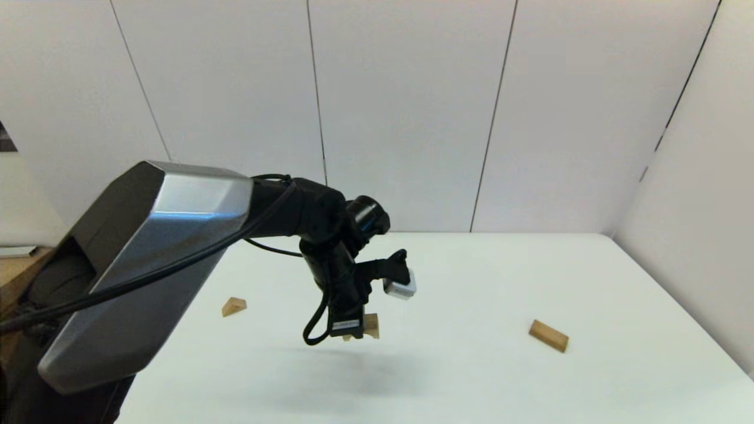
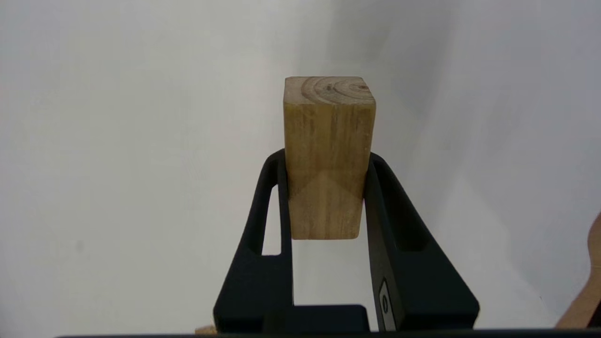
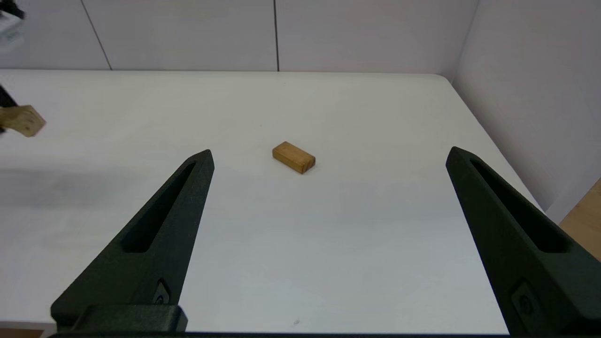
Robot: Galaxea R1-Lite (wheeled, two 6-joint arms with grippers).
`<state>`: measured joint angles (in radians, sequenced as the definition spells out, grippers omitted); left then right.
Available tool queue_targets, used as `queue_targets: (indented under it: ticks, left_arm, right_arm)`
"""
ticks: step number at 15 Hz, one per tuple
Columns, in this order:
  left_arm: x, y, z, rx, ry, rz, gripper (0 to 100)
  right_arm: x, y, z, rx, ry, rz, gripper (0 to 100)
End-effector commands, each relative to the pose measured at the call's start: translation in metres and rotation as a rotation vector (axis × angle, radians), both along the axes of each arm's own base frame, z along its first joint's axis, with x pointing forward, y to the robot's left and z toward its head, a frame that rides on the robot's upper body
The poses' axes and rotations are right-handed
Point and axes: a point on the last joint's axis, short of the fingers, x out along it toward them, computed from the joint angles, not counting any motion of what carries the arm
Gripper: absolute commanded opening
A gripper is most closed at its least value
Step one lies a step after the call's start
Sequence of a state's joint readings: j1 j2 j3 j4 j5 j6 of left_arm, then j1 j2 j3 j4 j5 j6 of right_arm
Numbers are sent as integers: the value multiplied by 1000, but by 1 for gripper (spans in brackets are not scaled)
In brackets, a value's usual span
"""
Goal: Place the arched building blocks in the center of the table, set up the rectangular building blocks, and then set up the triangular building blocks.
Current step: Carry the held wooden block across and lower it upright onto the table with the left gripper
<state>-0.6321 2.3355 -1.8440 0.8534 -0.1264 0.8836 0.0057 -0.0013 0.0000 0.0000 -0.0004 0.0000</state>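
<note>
I should let go of the arched block with my left gripper between the triangular block and the rectangular block [image 1: 395, 358] on the white table.
My left gripper [image 1: 357, 331] is shut on the arched block [image 1: 371, 325], holding it in the air above the middle of the white table [image 1: 471, 377]. In the left wrist view the block [image 2: 328, 155] stands clamped between both fingers [image 2: 399, 225]; its hollow does not show. The rectangular block [image 1: 548, 335] lies flat at the right of the table, ahead of my open right gripper [image 3: 329, 151], which is out of the head view. That same block [image 3: 293, 157] lies apart from the right fingers. The triangular block [image 1: 234, 306] rests at the left, beside my left arm.
White panel walls close off the table's far side and right side. The left arm's large grey link [image 1: 147, 265] hangs over the table's left edge. Cardboard boxes show past the left edge.
</note>
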Motion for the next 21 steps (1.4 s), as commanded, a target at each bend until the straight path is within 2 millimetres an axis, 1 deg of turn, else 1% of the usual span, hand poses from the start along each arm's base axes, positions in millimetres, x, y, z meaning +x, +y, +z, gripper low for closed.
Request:
queue_targets:
  ticks: [1, 4, 7, 11, 17, 18, 21]
  left_arm:
    - [-1, -27, -23, 10, 22, -39, 0]
    - [-6, -42, -36, 20, 39, -55, 0]
    - [-11, -54, -43, 21, 41, -75, 0]
    - [-14, -62, -53, 27, 44, -93, 0]
    - [-14, -63, -57, 36, 55, -66, 0]
    - [-13, -63, -61, 37, 57, -63, 0]
    - [-10, -65, -62, 16, 32, -62, 0]
  right_arm:
    - [0, 0, 0, 0, 0, 1, 100]
    - [0, 0, 0, 0, 1, 1, 100]
    - [0, 0, 0, 0, 0, 1, 100]
    - [0, 0, 0, 0, 0, 1, 100]
    - [0, 0, 0, 0, 0, 1, 100]
    - [0, 0, 0, 0, 0, 1, 100]
    - [0, 0, 0, 0, 0, 1, 100]
